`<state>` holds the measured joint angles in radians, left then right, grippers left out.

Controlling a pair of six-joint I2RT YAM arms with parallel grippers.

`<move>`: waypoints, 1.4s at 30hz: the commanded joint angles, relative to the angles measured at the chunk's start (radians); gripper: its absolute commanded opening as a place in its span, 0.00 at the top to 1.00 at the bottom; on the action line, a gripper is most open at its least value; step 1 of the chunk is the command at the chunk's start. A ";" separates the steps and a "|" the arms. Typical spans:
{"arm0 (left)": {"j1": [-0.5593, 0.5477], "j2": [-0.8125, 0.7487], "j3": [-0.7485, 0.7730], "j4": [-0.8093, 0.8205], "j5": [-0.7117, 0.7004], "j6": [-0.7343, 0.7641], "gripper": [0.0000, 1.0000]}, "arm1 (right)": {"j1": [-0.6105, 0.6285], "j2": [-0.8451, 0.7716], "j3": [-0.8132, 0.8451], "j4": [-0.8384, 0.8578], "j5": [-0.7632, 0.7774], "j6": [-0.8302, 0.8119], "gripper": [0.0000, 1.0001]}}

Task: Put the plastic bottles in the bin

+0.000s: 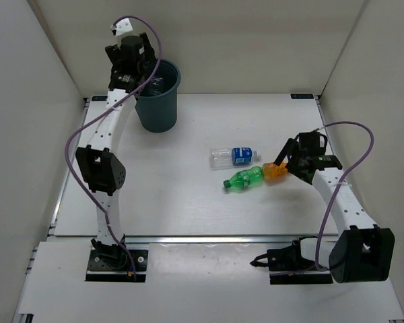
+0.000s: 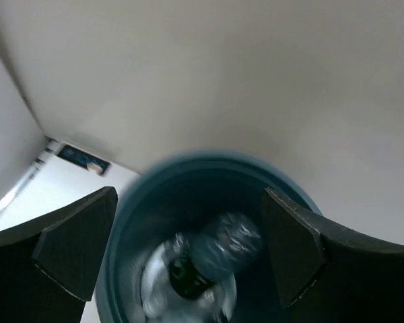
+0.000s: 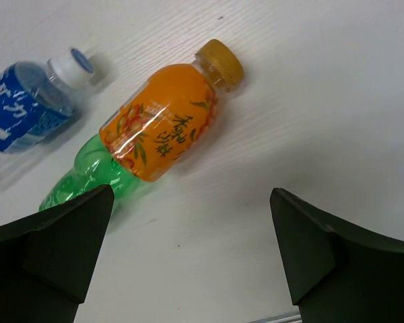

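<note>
My right gripper is to close next on the orange bottle's lower half (image 1: 271, 172) (image 3: 141, 139), beside the green bottle, because that will leave the orange bottle's cap end free.
The dark teal bin (image 1: 157, 101) stands at the back left. My left gripper (image 1: 143, 67) is open right above its mouth. In the left wrist view a blurred clear bottle with a dark cap (image 2: 205, 266) lies inside the bin (image 2: 141, 195), between and below my open fingers (image 2: 74, 245). The clear bottle with a blue label (image 1: 233, 156), the green bottle (image 1: 244, 179) and the orange bottle (image 1: 275, 171) lie together on the table. My right gripper (image 1: 289, 158) is open just right of the orange bottle (image 3: 165, 121), empty.
White walls enclose the table on the left, back and right. The table's front edge has a metal rail (image 1: 215, 238). The green bottle (image 3: 87, 178) touches the orange one; the blue-label bottle (image 3: 30, 111) lies just beside it.
</note>
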<state>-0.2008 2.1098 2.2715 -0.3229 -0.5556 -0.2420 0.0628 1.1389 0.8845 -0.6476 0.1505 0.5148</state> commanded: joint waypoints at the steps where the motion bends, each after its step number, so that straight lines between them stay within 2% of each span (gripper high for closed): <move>1: -0.081 -0.178 0.016 -0.189 0.125 -0.017 0.01 | -0.029 0.053 0.053 0.023 0.007 0.158 0.01; 4: -0.210 -0.313 -0.180 -0.277 0.038 0.013 0.01 | -0.027 0.101 0.059 0.071 0.035 0.226 0.01; 6: -0.265 -0.411 -0.393 -0.321 0.035 -0.016 0.01 | -0.015 0.131 0.053 0.115 0.050 0.273 0.00; 8: -0.258 -0.528 -0.580 -0.326 0.193 -0.151 0.01 | -0.006 0.162 0.045 0.159 0.067 0.327 0.01; 10: -0.171 -0.711 -0.902 -0.206 0.493 -0.247 0.01 | 0.003 0.189 0.037 0.175 0.080 0.352 0.01; 11: -0.148 -0.794 -0.973 -0.171 0.584 -0.299 0.01 | 0.000 0.203 0.034 0.181 0.090 0.370 0.01; 13: -0.147 -0.893 -1.136 -0.157 0.603 -0.309 0.01 | 0.006 0.228 0.019 0.190 0.096 0.387 0.01; 17: -0.233 -1.017 -1.184 -0.295 0.505 -0.284 0.01 | -0.008 0.257 -0.035 0.248 0.044 0.413 0.01; 21: -0.177 -1.108 -1.306 -0.266 0.618 -0.356 0.02 | 0.005 0.314 -0.047 0.261 0.038 0.433 0.01; 24: -0.184 -1.127 -1.333 -0.248 0.651 -0.372 0.01 | 0.023 0.326 -0.064 0.284 0.060 0.436 0.06; 27: -0.221 -1.120 -1.293 -0.268 0.619 -0.346 0.01 | 0.023 0.329 -0.078 0.302 0.072 0.445 0.20; 29: -0.221 -1.126 -1.282 -0.263 0.606 -0.342 0.02 | 0.014 0.320 -0.088 0.322 0.073 0.423 0.32; 30: -0.209 -1.125 -1.285 -0.263 0.621 -0.344 0.02 | 0.012 0.320 -0.091 0.330 0.075 0.416 0.35; 34: -0.190 -1.137 -1.302 -0.220 0.684 -0.355 0.01 | 0.011 0.268 -0.098 0.361 0.075 0.305 0.61; 35: -0.193 -1.142 -1.304 -0.216 0.692 -0.352 0.01 | 0.012 0.251 -0.093 0.364 0.098 0.277 0.63; 36: -0.206 -1.134 -1.302 -0.217 0.698 -0.347 0.01 | 0.006 0.243 -0.101 0.379 0.063 0.249 0.64; 37: -0.206 -1.131 -1.301 -0.214 0.695 -0.344 0.01 | -0.003 0.223 -0.105 0.396 0.035 0.190 0.68; 38: -0.206 -1.122 -1.304 -0.205 0.726 -0.344 0.02 | -0.020 0.207 -0.113 0.408 -0.013 0.141 0.74; 40: -0.186 -1.113 -1.305 -0.176 0.804 -0.338 0.02 | -0.038 0.159 -0.128 0.476 -0.123 0.047 0.81; 42: -0.187 -1.085 -1.310 -0.113 0.919 -0.347 0.01 | -0.020 0.084 -0.127 0.511 -0.240 -0.074 0.80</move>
<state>-0.3946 1.0069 0.9478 -0.5282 0.2005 -0.5880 0.0387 1.3212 0.7544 -0.2703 0.0669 0.6449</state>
